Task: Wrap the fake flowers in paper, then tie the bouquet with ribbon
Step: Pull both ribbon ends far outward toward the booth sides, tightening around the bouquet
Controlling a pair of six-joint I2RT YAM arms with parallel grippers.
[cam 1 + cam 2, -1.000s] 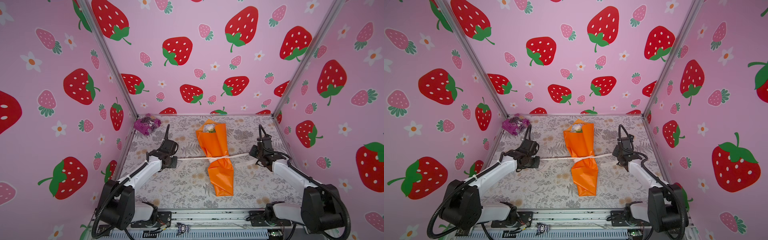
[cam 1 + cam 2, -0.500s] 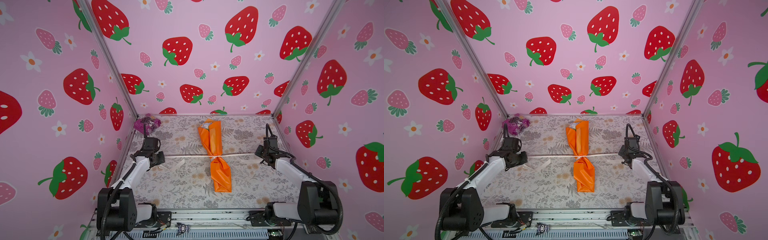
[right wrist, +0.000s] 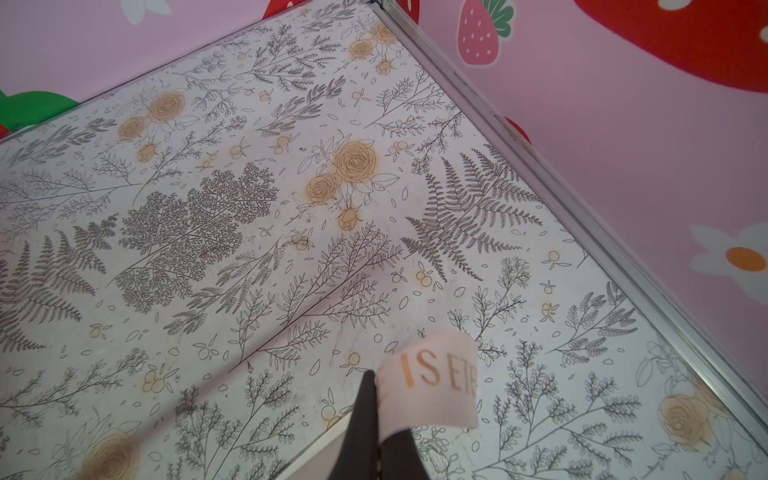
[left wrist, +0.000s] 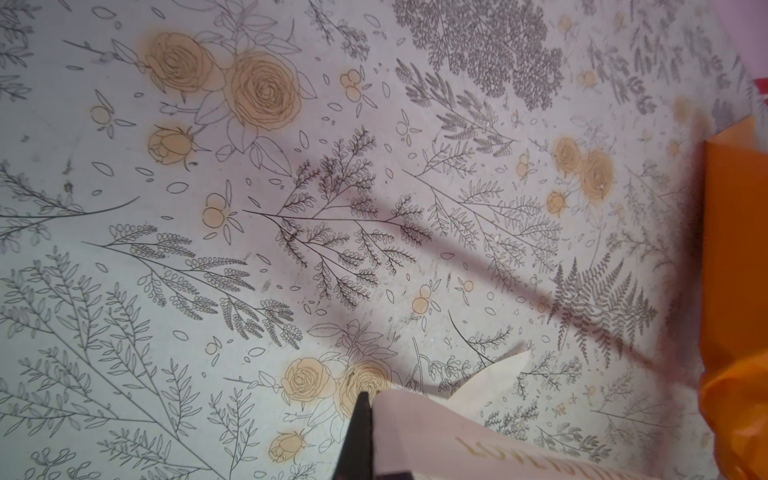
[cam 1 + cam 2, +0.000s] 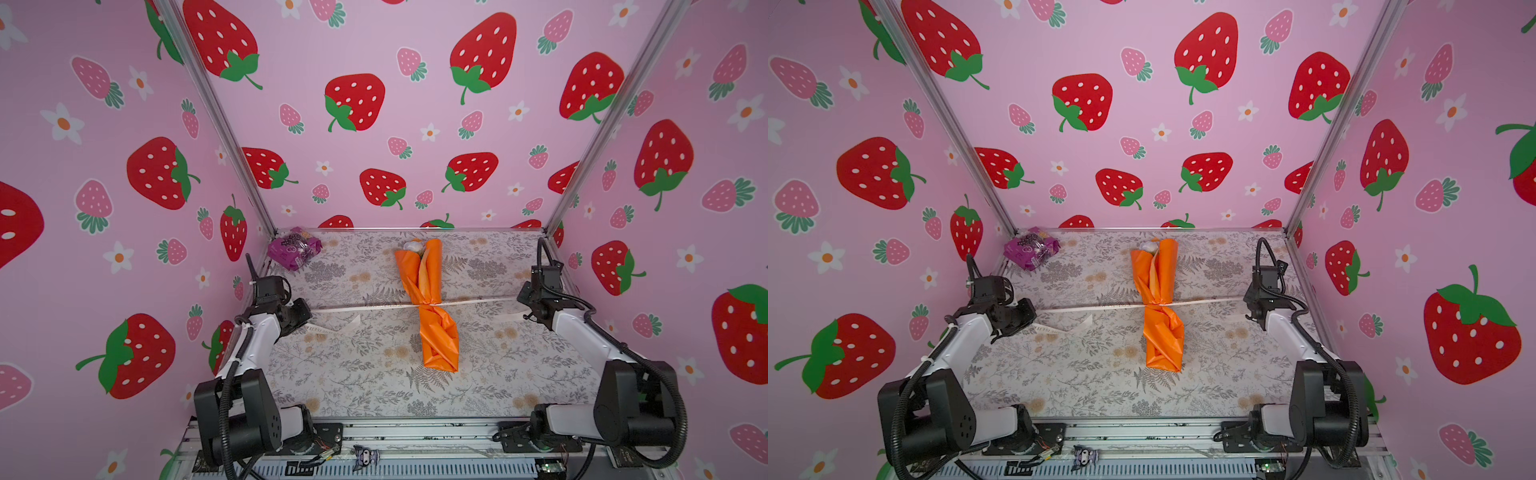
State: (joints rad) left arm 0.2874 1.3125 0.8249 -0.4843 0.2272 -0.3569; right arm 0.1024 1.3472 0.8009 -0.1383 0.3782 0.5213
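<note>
My left gripper has the cream ribbon to put down. It will let go of it on the floral mat (image 5: 330,316) next to the ribbon's loose end.
The bouquet of fake flowers (image 5: 428,299) (image 5: 1158,303) lies lengthways mid-table, rolled in orange wrapping paper, with a white bloom (image 5: 413,246) peeking out at its far end. A cream ribbon (image 5: 365,308) (image 5: 1092,308) runs taut across the table and pinches the paper at its waist. My left gripper (image 5: 305,313) (image 4: 368,399) is shut on the ribbon's left part (image 4: 436,440), with a loose tail (image 5: 345,326) trailing beside it. My right gripper (image 5: 524,296) (image 3: 374,378) is shut on the right part (image 3: 432,382), close to the right wall. The orange paper (image 4: 735,249) shows in the left wrist view.
A crinkly purple packet (image 5: 294,248) (image 5: 1030,248) lies in the far left corner. Pink strawberry walls with metal frame rails (image 3: 582,216) close in three sides of the floral table mat (image 5: 374,374). Both arm bases stand at the near edge.
Both grippers have moved apart toward the side walls, pulling the ribbon straight and tight. The orange wrap has narrowed and is pinched at the waist.
</note>
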